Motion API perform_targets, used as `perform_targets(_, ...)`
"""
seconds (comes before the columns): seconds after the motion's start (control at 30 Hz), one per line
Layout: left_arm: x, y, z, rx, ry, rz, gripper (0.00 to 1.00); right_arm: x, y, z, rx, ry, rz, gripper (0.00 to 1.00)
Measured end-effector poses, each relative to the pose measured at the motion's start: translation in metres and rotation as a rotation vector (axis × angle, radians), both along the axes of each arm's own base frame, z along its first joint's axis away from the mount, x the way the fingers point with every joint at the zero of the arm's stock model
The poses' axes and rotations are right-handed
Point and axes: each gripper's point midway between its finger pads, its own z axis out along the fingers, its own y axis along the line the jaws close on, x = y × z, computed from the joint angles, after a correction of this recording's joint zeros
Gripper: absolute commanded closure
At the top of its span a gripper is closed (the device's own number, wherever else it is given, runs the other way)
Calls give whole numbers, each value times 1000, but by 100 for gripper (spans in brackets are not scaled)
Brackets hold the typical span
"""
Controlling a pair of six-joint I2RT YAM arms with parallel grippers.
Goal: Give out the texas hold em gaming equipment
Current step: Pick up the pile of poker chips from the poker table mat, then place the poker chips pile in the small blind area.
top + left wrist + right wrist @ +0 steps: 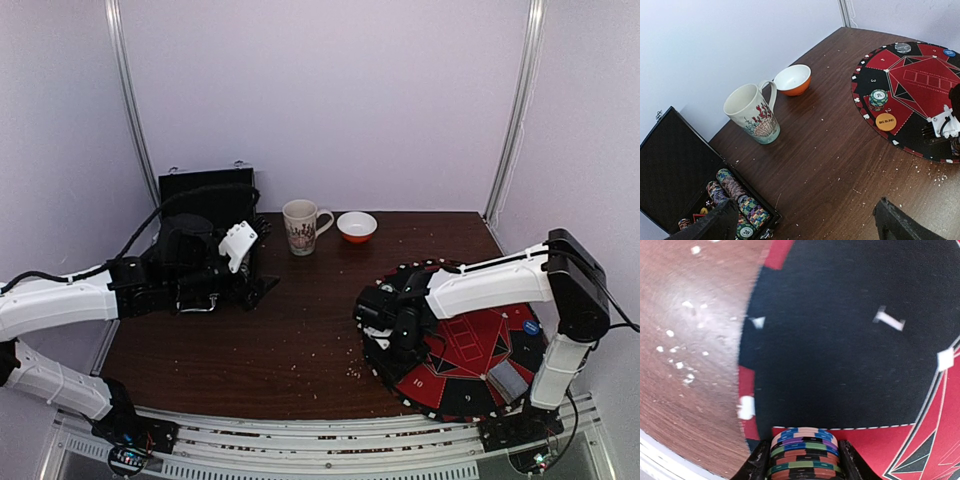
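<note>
My right gripper has the stack of poker chips. It will set the stack down on the mat's edge [533, 312] just behind the blue disc.
My right gripper [805, 465] is shut on a stack of multicoloured poker chips [804, 450], its fingers [757, 462] on either side, low over the left edge of the round red-and-black poker mat [470, 345]. In the top view it [392, 335] is at the mat's left rim. My left gripper [805, 232] is open and empty beside the open black case [675, 165], which holds rows of chips [735, 197]. On the mat lie a green-white chip stack [878, 98], an orange BIG BLIND disc [885, 121], a black disc [903, 47], a blue disc [949, 52] and a grey card deck [507, 380].
A patterned mug [300, 227] and an orange-and-white bowl [357, 226] stand at the back of the brown table [290, 340]. The case [205, 200] stands open at the back left. White crumbs speckle the tabletop. Walls close in on three sides.
</note>
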Motion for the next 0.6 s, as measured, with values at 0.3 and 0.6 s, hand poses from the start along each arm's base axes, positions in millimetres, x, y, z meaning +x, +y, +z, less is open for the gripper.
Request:
perform_targets(0.3, 0, 6, 5, 5, -24, 14, 2, 31, -36, 2, -35, -20, -128, 65)
perform_targets(0.6, -1, 10, 2, 39, -44, 9, 2, 75, -105, 2, -63, -42, -340, 66)
